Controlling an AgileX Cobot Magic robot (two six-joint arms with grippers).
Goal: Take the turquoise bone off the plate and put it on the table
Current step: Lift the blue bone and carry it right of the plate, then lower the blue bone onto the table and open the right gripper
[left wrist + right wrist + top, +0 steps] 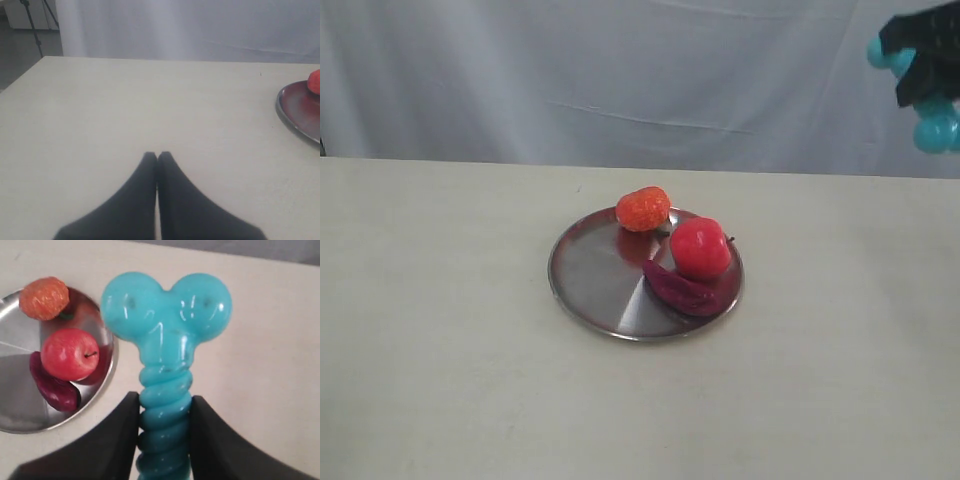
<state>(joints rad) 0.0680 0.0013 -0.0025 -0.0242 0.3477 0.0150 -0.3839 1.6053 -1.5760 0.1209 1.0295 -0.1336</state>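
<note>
Next, I put the turquoise bone down with my right gripper on the bare table (802, 298) (137, 404) beside the plate's rim nearest the red apple.
The turquoise bone (166, 345) hangs in the air, off the plate, with my right gripper (164, 407) shut on its ribbed shaft. In the exterior view that gripper (924, 60) is high at the top right edge, with the bone's knobs (934, 128) showing around it. The steel plate (595, 275) lies in the middle of the cream table (440, 330), well left of and below the bone. My left gripper (157, 156) is shut on nothing, low over bare table to the left of the plate (295, 112). It does not show in the exterior view.
On the plate sit a red apple (700, 247), a dark purple eggplant-like piece (688, 289) and an orange-red strawberry (643, 208) at its far rim. A grey-white cloth (620, 70) hangs behind the table. A tripod (35, 25) stands past the table's left corner.
</note>
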